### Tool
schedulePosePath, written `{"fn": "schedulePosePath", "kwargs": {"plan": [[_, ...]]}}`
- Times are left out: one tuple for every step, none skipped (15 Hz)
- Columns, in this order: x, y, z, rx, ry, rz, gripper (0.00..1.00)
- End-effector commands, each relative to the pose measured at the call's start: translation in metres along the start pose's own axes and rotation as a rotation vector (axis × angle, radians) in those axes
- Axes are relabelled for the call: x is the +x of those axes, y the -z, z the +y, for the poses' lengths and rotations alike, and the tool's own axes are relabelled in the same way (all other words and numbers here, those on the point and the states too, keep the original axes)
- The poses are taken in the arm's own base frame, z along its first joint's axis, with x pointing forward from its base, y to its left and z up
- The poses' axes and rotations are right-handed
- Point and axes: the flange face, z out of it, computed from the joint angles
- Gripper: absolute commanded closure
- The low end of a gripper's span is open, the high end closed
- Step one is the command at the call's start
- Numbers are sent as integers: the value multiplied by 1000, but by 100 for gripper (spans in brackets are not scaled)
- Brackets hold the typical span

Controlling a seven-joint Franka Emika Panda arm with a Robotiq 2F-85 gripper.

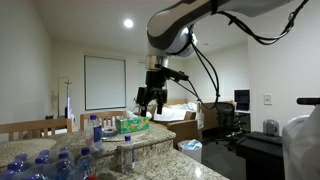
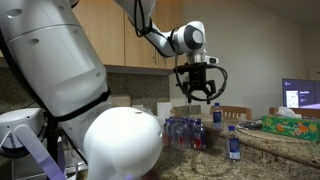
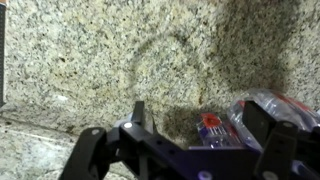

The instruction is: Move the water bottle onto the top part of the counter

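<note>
Next, the gripper goes to the blue cap (image 1: 128, 138) of the slim clear water bottle that stands apart on the lower granite, and closes there.
My gripper (image 1: 150, 100) hangs open and empty, well above the counter, in both exterior views (image 2: 197, 93). In the wrist view its fingers (image 3: 200, 135) frame speckled granite, with clear plastic bottles (image 3: 262, 110) showing low between them, one with a red and blue top (image 3: 210, 124). One slim clear water bottle (image 2: 233, 143) stands apart on the lower granite; it also shows in an exterior view (image 1: 127, 155). A cluster of similar bottles (image 2: 185, 131) stands near it (image 1: 45, 163). The raised granite ledge (image 2: 285, 138) runs alongside. I cannot tell which bottle is the task's.
A green-and-white packet (image 2: 290, 122) lies on the ledge and also shows in an exterior view (image 1: 131, 125). A blue-capped bottle (image 1: 95, 128) stands behind the cluster. Wooden chair backs (image 1: 35, 128), a desk with a monitor (image 1: 241, 100) and wall cabinets (image 2: 110, 35) surround the counter.
</note>
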Motion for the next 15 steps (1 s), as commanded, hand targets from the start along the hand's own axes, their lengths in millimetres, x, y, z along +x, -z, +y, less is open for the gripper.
{"fn": "schedulePosePath", "kwargs": {"plan": [[38,-13,-30,-34,-53,86,0],[49,-19,-36,-52,-73,114,0],[60,-28,-39,-80,-101,144,0],[70,-37,-38,-106,-127,166,0],[81,-47,-33,-134,-161,173,0],[93,-58,-23,-159,-203,167,0],[103,-69,-16,-180,-241,155,0],[112,-79,-6,-197,-279,142,0],[121,-87,2,-211,-309,128,0],[128,-95,11,-213,-335,124,0],[136,-100,15,-206,-354,118,0],[143,-109,21,-179,-370,108,0],[150,-114,23,-163,-374,95,0],[156,-120,26,-150,-384,84,0],[163,-126,29,-140,-391,76,0]]}}
